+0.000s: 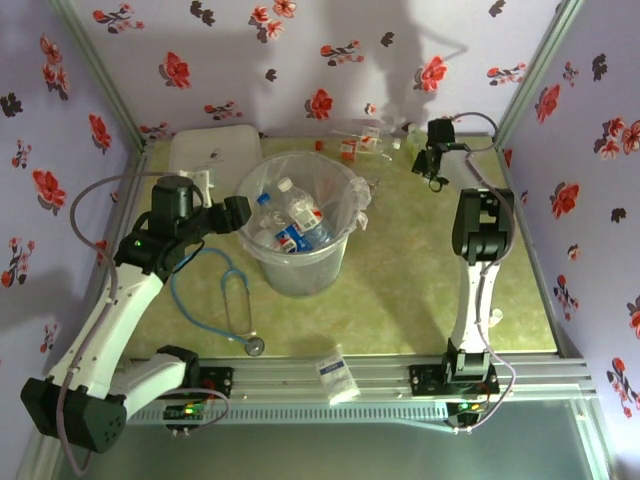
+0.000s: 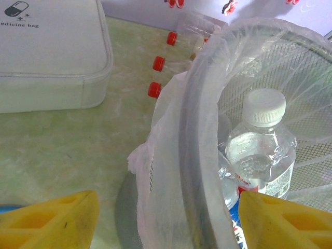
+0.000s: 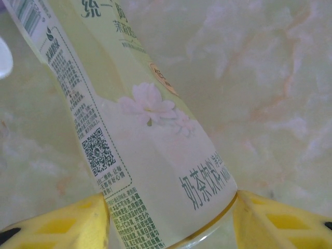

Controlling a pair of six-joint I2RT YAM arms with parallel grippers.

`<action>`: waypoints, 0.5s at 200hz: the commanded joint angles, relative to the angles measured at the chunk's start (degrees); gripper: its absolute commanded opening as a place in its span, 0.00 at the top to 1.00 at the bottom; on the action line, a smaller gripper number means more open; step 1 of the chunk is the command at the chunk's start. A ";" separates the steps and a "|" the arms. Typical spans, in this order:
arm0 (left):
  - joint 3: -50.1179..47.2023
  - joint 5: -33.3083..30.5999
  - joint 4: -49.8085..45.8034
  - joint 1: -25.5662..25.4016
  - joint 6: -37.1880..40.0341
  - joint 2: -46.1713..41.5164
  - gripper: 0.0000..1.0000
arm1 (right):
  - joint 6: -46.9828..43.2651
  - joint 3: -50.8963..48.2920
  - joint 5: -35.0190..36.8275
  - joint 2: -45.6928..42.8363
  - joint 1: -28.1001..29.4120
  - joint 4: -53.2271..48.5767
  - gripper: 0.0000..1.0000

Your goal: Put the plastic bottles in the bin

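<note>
The green-labelled bottle slants across my right gripper, base at the fingers; next I open, align and grip its middle [image 3: 78, 39].
The bin [image 1: 247, 195], a round translucent bucket lined with a clear bag, stands mid-table with several plastic bottles [image 1: 297, 218] inside. My left gripper [image 1: 238, 212] is at its left side. In the left wrist view that gripper [image 2: 166, 223] is open and straddles the bin's rim [image 2: 199, 129], one finger outside and one inside near a white-capped bottle [image 2: 262, 150]. More red-capped bottles [image 2: 158, 63] lie behind the bin [image 1: 355, 145]. My right gripper [image 1: 433, 160] is at the back right. Its yellow fingers [image 3: 62, 228] press both sides of a pale green-labelled bottle [image 3: 150, 145].
A flat white lidded box [image 1: 215, 150] sits at the back left, close to the bin. A blue stethoscope [image 1: 235, 300] lies in front of the bin. A small white packet [image 1: 337, 375] rests on the near rail. Flowered walls close the left, back and right sides.
</note>
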 commanded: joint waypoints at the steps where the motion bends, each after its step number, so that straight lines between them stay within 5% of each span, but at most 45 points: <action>1: 1.41 -0.80 -0.71 0.41 1.70 -0.63 0.28 | 1.25 -8.09 -1.06 -6.56 0.40 0.23 0.41; 69: 0.02 -0.80 0.86 0.58 1.27 0.20 0.28 | 9.54 -44.04 -2.41 -32.54 4.05 6.08 0.40; 100: -0.09 -0.82 1.73 0.63 1.48 1.56 0.28 | 9.49 -48.72 -2.24 -39.37 6.23 2.38 0.29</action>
